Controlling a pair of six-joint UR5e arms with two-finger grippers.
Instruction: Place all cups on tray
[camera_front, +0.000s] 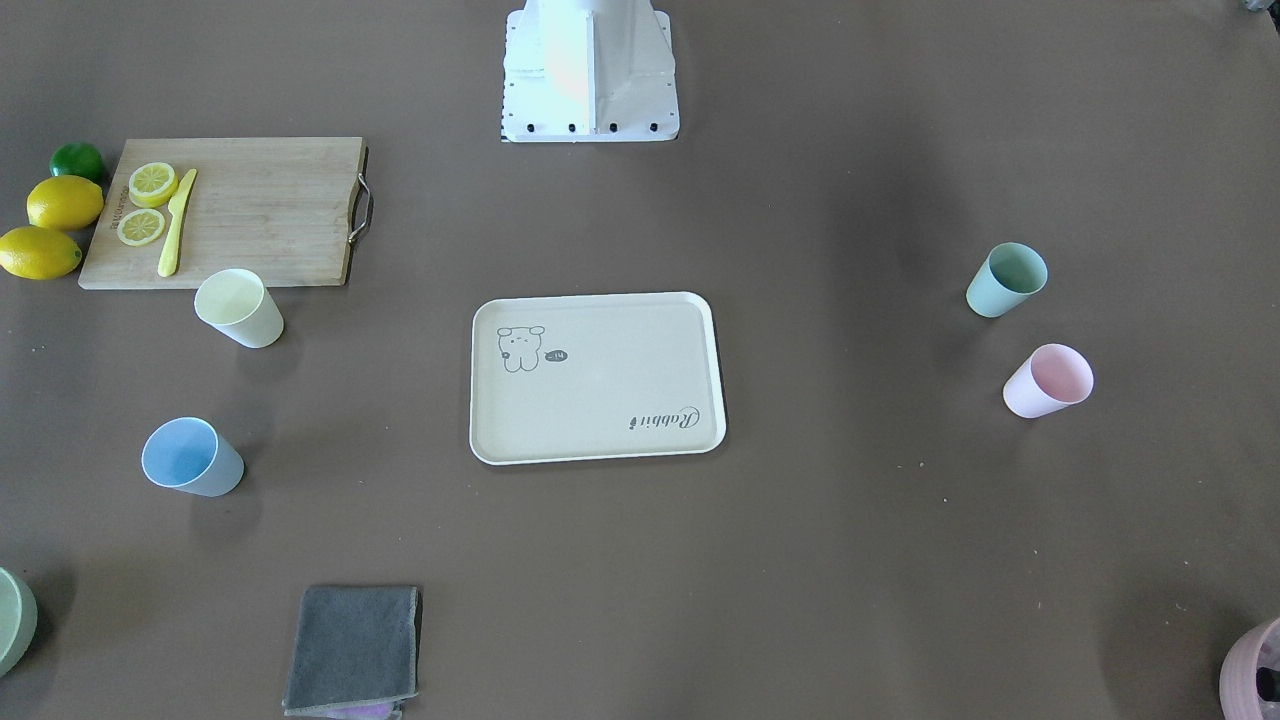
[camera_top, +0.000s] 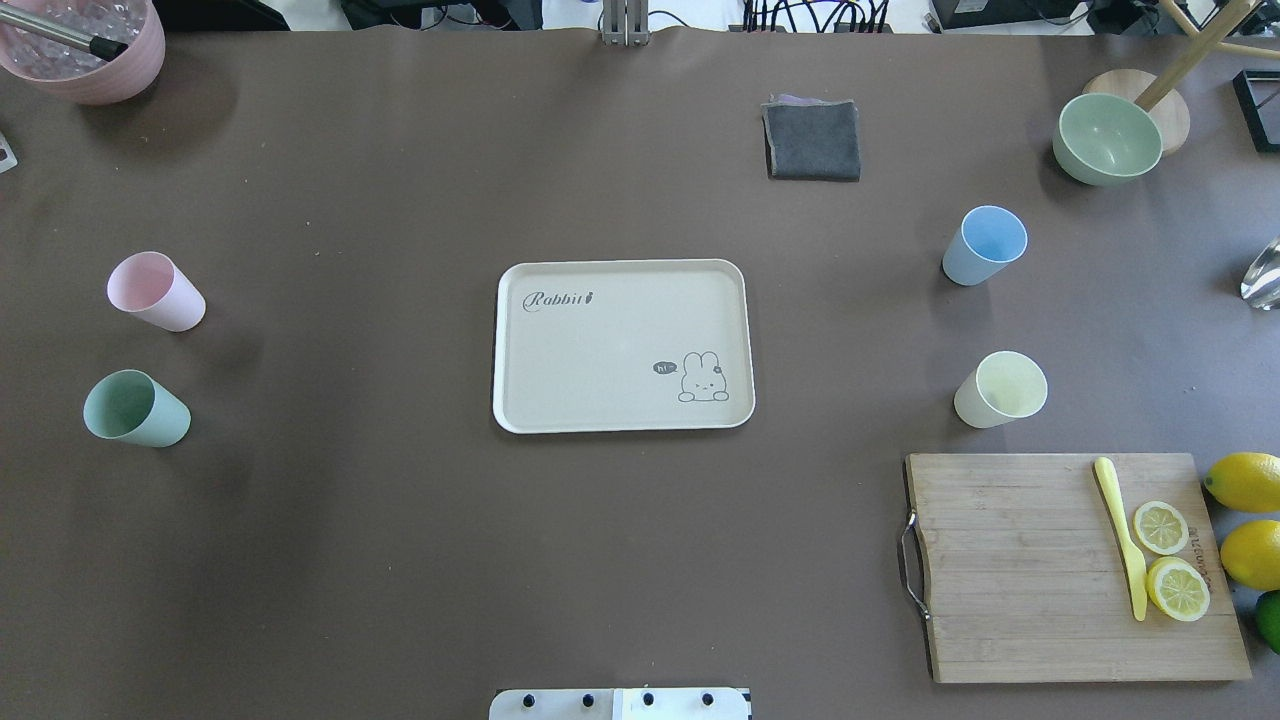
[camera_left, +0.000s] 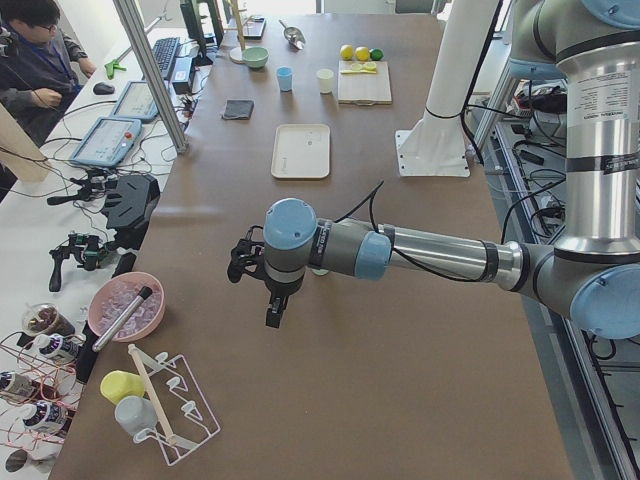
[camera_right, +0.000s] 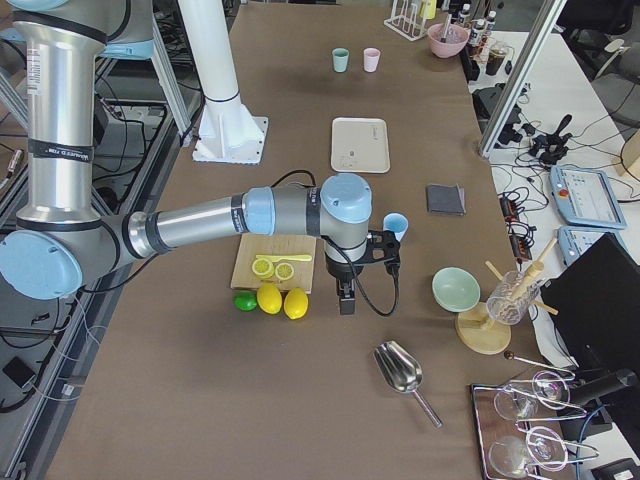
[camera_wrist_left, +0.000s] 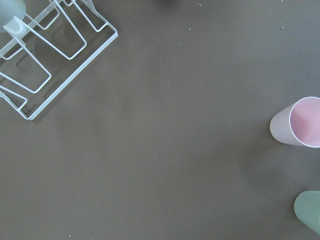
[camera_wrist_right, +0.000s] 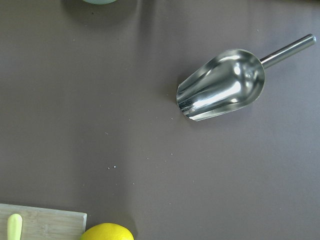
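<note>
My left gripper should move over to the pink cup next and close on the cup's rim (camera_front: 1090, 383) (camera_wrist_left: 290, 123), on the side that faces away from the cream tray.
The cream tray (camera_top: 600, 340) lies at the table's middle with nothing on it. All the cups stand upright on the table, apart from it. The pink cup (camera_top: 155, 291) and the mint green cup (camera_top: 135, 408) are on my left side, and both show at the right edge of the left wrist view. On my right side are the light blue cup (camera_top: 985, 245) and the pale yellow cup (camera_top: 1000, 390). My left gripper (camera_left: 273, 308) hangs above bare table beyond the pink cup. Past the lemons hangs my right gripper (camera_right: 345, 298). Whether either is open or shut, I cannot tell.
A bamboo cutting board (camera_top: 1060, 565) with lemon slices and a yellow knife lies at the near right, lemons (camera_top: 1245, 480) beside it. A grey cloth (camera_top: 812, 140), a green bowl (camera_top: 1107, 138) and a mauve pot (camera_top: 85, 45) stand along the far side. A metal scoop (camera_wrist_right: 225, 85) and a wire rack (camera_wrist_left: 50, 60) lie at the table's ends.
</note>
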